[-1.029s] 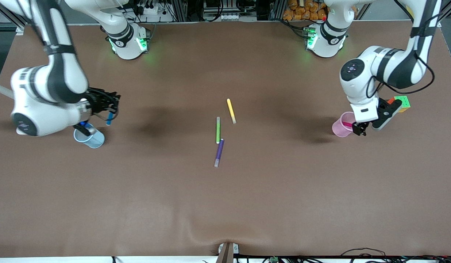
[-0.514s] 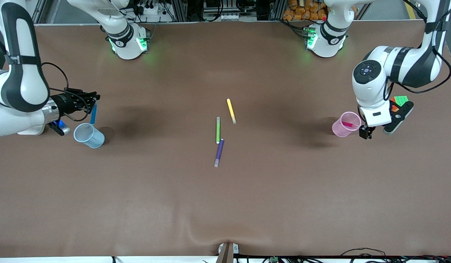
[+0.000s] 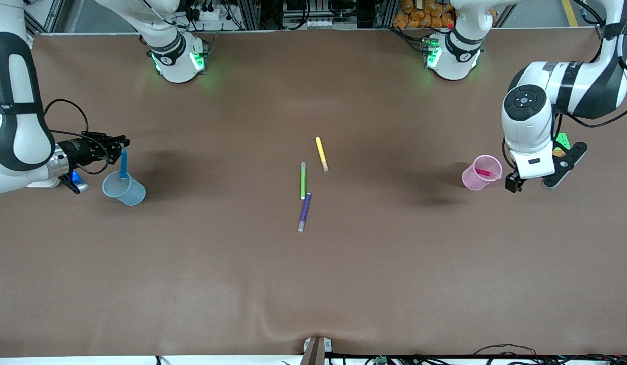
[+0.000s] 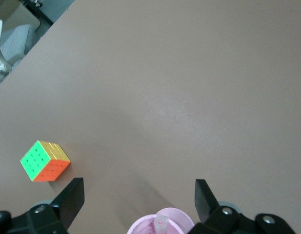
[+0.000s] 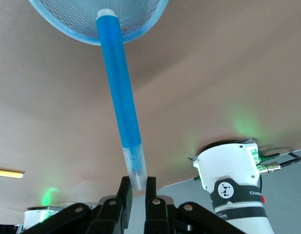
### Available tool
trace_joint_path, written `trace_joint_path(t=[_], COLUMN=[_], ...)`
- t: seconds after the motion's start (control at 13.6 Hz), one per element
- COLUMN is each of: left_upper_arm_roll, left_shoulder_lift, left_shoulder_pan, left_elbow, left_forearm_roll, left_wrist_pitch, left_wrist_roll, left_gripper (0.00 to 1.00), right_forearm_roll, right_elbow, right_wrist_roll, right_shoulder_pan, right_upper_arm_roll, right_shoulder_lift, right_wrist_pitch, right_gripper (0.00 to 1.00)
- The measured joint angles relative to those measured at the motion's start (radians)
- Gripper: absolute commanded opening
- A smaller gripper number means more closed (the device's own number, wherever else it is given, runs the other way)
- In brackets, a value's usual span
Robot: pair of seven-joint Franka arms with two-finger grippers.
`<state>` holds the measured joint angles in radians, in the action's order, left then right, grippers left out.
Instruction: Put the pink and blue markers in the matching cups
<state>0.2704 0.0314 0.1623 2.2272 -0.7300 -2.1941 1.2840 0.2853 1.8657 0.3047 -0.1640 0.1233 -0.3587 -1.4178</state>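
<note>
My right gripper should release the blue marker inside the light blue cup (image 3: 125, 183) (image 5: 100, 10), so that it is left leaning against the cup's rim. The marker is now held upright in that cup.
My right gripper (image 3: 120, 143) is shut on the greyish cap end of the blue marker (image 3: 123, 163). It holds the marker upright with its lower end inside the light blue cup (image 3: 126, 190). The right wrist view shows the gripper (image 5: 136, 187), the blue marker (image 5: 118, 87) and the blue cup (image 5: 99, 19). The pink marker (image 3: 486, 173) leans inside the light pink cup (image 3: 477, 176). My left gripper (image 3: 514, 182) is open and empty beside that cup, toward the left arm's end of the table. In the left wrist view the gripper (image 4: 139, 200) is well clear of the pink cup's rim (image 4: 140, 225).
A multicoloured puzzle cube (image 4: 45, 161) sits near the left gripper, partly hidden by it in the front view (image 3: 562, 140). A yellow pen (image 3: 321, 153), a green pen (image 3: 303, 180) and a purple pen (image 3: 304, 211) lie mid-table.
My right gripper swung toward the right arm's end of the table and stood the blue marker upright into the blue cup. My left gripper drew away from the pink cup; the pink marker stays inside.
</note>
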Motion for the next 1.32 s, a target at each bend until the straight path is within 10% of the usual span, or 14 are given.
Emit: trace_joint_path(t=[0.73,0.81,0.96,1.32], left_upper_arm_roll=[0.007,0.007,0.004,-0.001], left_shoulder_lift=[-0.005,-0.005,-0.005,-0.005], left_shoulder_pan=[-0.003,-0.002,0.000,0.001], left_elbow=[-0.305,-0.328,-0.356,-0.435], left_forearm_roll=[0.272,0.285,0.301,0.373], left_wrist_pitch=[0.314,0.329,0.346,0.417], left_wrist_roll=[-0.391,-0.424,-0.475,-0.597], left_gripper=[1.00,1.00,1.00,1.00], right_forearm_roll=[0.000,0.000,0.000,0.000], right_elbow=[-0.070,-0.072,-0.078,-0.120], right_wrist_roll=[-0.075,-0.075,-0.075,-0.075], right_shoulder_pan=[-0.055,-0.055,-0.055,-0.057], right_upper_arm_roll=[-0.001,-0.002,-0.002,-0.001], right_shoulder_lift=[-0.093,-0.098,-0.101,-0.112], right_wrist_pitch=[-0.014,-0.021,-0.027,-0.012], right_gripper=[0.00,0.09,0.93,1.00])
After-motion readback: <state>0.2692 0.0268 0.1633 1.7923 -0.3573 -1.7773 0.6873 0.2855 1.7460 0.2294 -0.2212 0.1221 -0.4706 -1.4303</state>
